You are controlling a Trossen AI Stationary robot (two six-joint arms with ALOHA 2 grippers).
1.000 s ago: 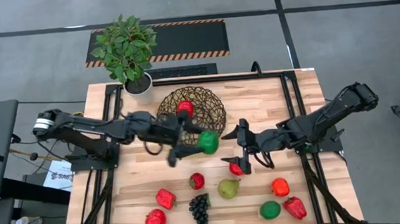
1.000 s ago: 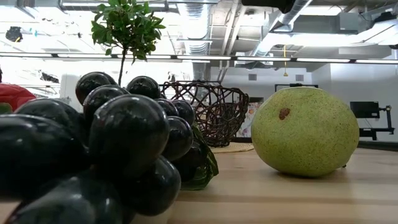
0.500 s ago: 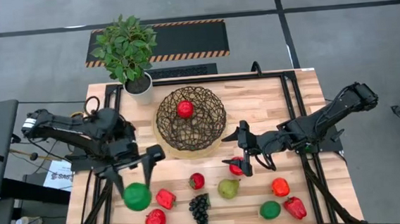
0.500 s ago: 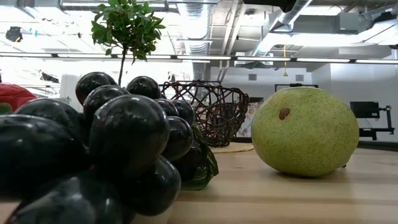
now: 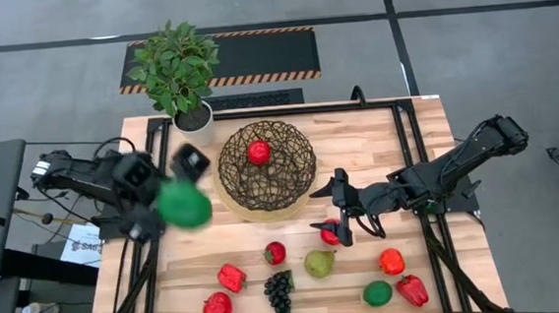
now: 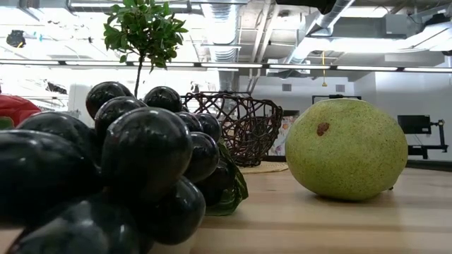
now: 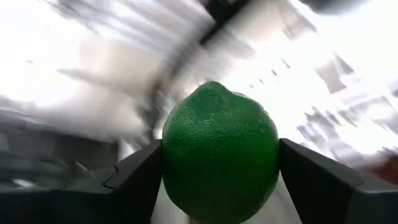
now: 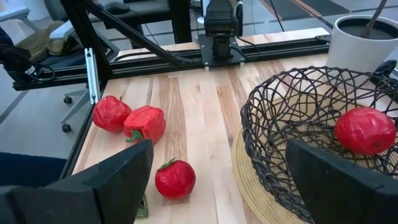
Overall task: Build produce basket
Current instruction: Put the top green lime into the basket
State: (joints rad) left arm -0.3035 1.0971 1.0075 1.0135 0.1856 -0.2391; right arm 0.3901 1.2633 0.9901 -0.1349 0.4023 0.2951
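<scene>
Next, my left gripper releases the round green fruit in the basket (image 5: 285, 157) beside the red fruit, toward my right gripper.
The dark woven basket (image 5: 235, 191) stands on its tan base at the table's far middle, with one red fruit (image 5: 258, 152) inside it. My left gripper (image 5: 176, 198) is up in the air to the basket's left, shut on a round green fruit (image 7: 219, 165). My right gripper (image 5: 331, 219) is open, high over the table right of the basket. A small red piece (image 5: 331, 235) lies well below it; it does not touch the piece. A pear (image 5: 318, 263), a grape bunch (image 5: 279, 293) and several red, green and orange pieces lie along the near edge. My left gripper pinches the round green fruit between its two fingers, one finger (image 7: 140, 180) on each of its opposite sides (image 7: 171, 168). The fruit is lifted clear of the table.
A white pot with a leafy plant (image 5: 193, 118) stands at the far left corner, close to my left arm. A black frame rail (image 5: 286, 110) runs along the far edge. In the low view the grapes (image 6: 106, 176) and the pear (image 6: 346, 148) stand in front of the basket (image 6: 240, 127).
My left gripper, holding the green fruit throughout, has swung away from the basket's near side toward the table's near left, then up and toward the far edge, and is now left of the basket.
</scene>
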